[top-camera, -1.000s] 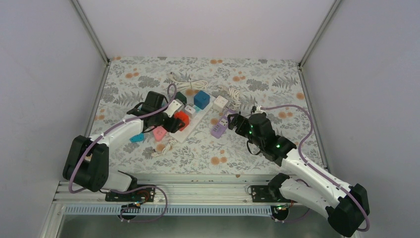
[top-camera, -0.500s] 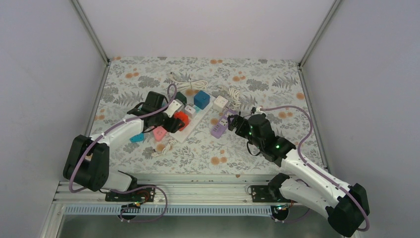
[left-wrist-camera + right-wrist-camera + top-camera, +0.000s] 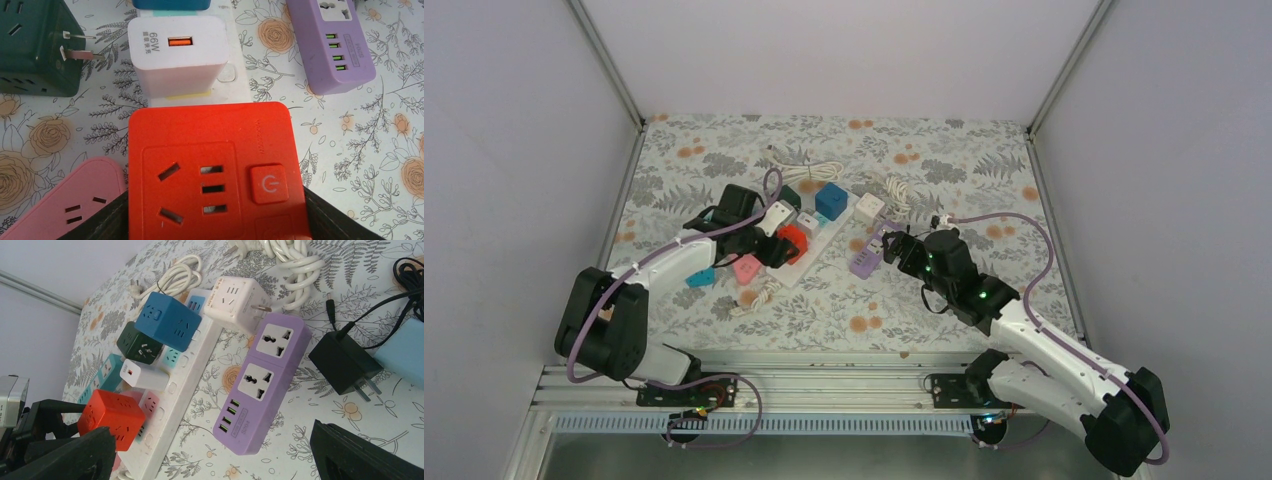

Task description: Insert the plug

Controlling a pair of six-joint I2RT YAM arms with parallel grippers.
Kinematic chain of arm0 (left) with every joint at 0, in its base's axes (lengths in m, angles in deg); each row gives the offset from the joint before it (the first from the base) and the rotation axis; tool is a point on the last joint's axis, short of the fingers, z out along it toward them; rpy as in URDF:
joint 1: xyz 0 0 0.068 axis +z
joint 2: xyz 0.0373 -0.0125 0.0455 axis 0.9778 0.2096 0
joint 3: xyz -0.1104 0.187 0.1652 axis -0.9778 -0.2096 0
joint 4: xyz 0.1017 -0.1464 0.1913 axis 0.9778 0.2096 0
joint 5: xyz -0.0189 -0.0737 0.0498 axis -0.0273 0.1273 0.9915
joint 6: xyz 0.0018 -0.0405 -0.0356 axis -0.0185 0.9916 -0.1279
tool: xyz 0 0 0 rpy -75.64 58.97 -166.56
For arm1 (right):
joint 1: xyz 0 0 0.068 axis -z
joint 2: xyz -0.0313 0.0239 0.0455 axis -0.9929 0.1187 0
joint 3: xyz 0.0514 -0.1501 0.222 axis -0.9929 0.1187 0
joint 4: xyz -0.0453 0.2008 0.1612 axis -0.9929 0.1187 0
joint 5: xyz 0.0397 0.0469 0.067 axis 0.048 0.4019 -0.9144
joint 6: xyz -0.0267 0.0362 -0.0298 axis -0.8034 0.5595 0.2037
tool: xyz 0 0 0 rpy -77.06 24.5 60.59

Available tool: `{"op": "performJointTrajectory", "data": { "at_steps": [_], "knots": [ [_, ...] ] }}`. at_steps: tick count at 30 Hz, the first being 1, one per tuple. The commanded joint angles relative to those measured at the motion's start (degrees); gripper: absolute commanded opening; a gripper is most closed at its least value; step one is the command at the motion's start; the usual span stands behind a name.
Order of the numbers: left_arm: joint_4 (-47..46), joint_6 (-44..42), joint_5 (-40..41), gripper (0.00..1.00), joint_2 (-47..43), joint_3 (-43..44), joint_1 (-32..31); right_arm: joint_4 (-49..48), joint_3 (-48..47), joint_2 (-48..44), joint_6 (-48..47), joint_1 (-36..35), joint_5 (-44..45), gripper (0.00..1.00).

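Note:
Next, I let go of the red cube with my left gripper on the white power strip (image 3: 821, 236) (image 3: 236, 91), next to the white charger.
The plug is a red cube adapter (image 3: 215, 170) with sockets and a power button on its face. My left gripper (image 3: 215, 212) is shut on it, a black finger (image 3: 100, 222) against each side. It is held just above the near end of the white power strip (image 3: 185, 385), and its prongs are hidden underneath. From above, the red cube (image 3: 792, 240) is in the left gripper (image 3: 779, 247), over the strip (image 3: 812, 255). My right gripper (image 3: 215, 460) is open with nothing between its fingers, hovering over a purple power strip (image 3: 260, 385) beside the white one.
A white charger (image 3: 175, 55), a blue cube (image 3: 162, 320) and a dark green cube (image 3: 35, 45) are on or by the strip. A pink adapter (image 3: 70, 205) lies left of the red cube. A black adapter (image 3: 345, 362), a white cube (image 3: 235, 297) and coiled white cables (image 3: 295, 260) lie further back.

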Motion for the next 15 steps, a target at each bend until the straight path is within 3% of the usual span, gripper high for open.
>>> {"op": "performJointTrajectory", "data": {
  "at_steps": [1, 15],
  "knots": [
    [3.52, 0.6, 1.31, 0.61, -0.49, 1.23, 0.34, -1.77, 0.88, -0.01, -0.29, 0.39, 0.41, 1.0],
    [5.37, -0.58, 1.07, 0.6, -2.86, 2.73, 0.3, -2.63, 0.98, 0.75, -0.29, 0.39, -0.88, 1.0]
  ]
}}
